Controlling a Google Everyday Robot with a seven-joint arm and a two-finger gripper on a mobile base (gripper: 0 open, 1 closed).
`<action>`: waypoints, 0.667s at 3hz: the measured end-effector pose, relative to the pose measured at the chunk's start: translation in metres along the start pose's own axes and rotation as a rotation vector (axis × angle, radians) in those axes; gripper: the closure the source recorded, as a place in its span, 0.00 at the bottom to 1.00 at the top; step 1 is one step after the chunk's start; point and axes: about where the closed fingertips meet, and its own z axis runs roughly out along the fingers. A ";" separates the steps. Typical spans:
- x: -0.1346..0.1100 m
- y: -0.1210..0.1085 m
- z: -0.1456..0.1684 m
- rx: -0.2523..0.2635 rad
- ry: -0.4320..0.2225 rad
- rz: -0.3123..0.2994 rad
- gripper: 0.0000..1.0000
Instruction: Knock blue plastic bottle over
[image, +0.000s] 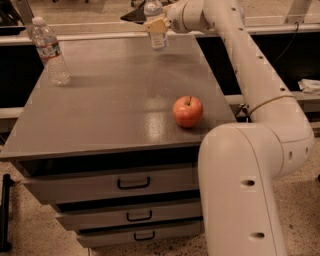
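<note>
My gripper is going to release the blue plastic bottle so that it lies on its side on the grey table (152, 75), just behind the red apple.
The blue plastic bottle (159, 41), clear with a white cap and a white-and-blue label, is held about upright in my gripper above the far part of the grey table (110, 100). My gripper (157, 25) reaches in from the right and sits against the bottle's upper body, covering part of it. The arm runs from the lower right across the table's right side.
A clear ridged bottle with a red-and-white label (50, 52) stands at the table's far left. A red apple (188, 111) lies near the front right. Drawers (133, 183) sit under the table. My arm's base (240, 190) stands beside the front right corner.
</note>
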 end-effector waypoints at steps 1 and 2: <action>-0.007 0.033 -0.018 -0.124 0.104 -0.121 1.00; 0.011 0.065 -0.037 -0.254 0.272 -0.231 1.00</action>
